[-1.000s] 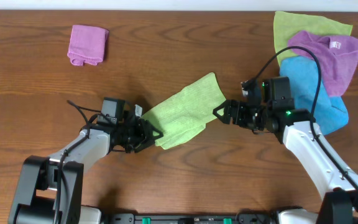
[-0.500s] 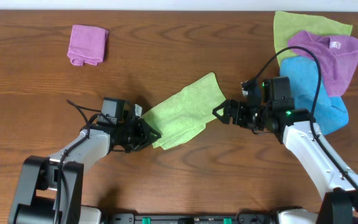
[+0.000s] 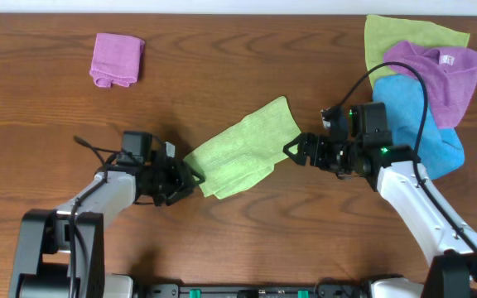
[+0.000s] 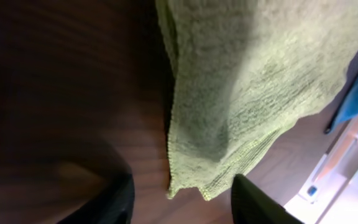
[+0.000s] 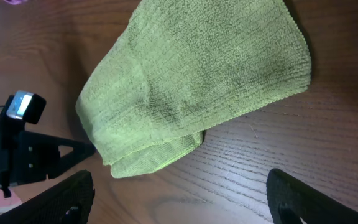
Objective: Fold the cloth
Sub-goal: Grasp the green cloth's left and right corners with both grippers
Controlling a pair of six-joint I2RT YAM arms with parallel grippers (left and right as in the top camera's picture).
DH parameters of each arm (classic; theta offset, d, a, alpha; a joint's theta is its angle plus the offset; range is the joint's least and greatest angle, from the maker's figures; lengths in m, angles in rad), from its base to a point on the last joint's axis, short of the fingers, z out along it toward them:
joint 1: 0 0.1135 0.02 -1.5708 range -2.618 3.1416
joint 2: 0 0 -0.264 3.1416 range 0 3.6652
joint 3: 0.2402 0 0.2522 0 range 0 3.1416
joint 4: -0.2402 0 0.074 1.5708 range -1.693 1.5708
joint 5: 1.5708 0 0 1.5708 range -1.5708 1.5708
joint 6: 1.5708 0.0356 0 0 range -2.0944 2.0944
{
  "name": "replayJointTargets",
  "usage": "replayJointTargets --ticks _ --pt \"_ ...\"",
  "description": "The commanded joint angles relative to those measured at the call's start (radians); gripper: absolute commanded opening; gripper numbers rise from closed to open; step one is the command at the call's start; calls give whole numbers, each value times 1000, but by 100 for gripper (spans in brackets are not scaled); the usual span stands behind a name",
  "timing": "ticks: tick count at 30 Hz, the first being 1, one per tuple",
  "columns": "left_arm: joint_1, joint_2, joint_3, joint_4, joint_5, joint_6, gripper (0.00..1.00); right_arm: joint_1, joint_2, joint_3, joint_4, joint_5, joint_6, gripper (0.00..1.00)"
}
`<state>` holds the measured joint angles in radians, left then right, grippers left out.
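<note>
The lime-green cloth's under layer sticks out crooked past the upper layer, so the left gripper will take the upper layer's end [image 5: 100, 138] and lift it with the right gripper.
The lime-green cloth [image 3: 243, 149] lies folded into a slanted strip at the table's middle. It also shows in the left wrist view [image 4: 247, 81] and the right wrist view [image 5: 191, 87]. Its white tag is hidden. My left gripper [image 3: 187, 176] is open and empty at the cloth's lower-left end. In the left wrist view the cloth's corner lies just ahead of the gap between the fingers [image 4: 110, 202], touching neither. My right gripper [image 3: 292, 151] is open and empty beside the cloth's right edge, its fingers [image 5: 316, 196] spread wide over bare wood.
A folded purple cloth [image 3: 117, 58] lies at the back left. A pile at the back right holds a duller yellow-green cloth [image 3: 404, 33], a purple cloth [image 3: 437, 70] and a blue cloth [image 3: 416, 116], just behind my right arm.
My left gripper has drawn back to the left, off the cloth's lower-left end. The cloth's end has settled slightly. The right arm has not moved.
</note>
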<state>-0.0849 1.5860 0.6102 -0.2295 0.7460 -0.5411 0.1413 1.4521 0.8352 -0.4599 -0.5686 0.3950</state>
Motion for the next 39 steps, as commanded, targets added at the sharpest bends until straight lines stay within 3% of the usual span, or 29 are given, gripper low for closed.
replayJointTargets --ticks 1,8,13,22,29,39 --pt "6 11 -6 5 -78 23 57 -5 -8 1 -3 -4 8 89" --pt "-16 11 -6 92 -116 -17 65 -5 -8 1 2 -4 8 89" --pt "-103 20 -6 131 -160 -55 62 -5 -8 1 4 -4 9 89" --pt "-149 54 -6 137 -169 -76 6 -5 -8 1 -3 3 8 88" --pt "-149 35 -4 137 -88 -76 6 -5 -8 0 -3 188 -45 90" --pt "-149 -55 36 135 -11 -77 6 -5 78 0 63 250 -66 90"
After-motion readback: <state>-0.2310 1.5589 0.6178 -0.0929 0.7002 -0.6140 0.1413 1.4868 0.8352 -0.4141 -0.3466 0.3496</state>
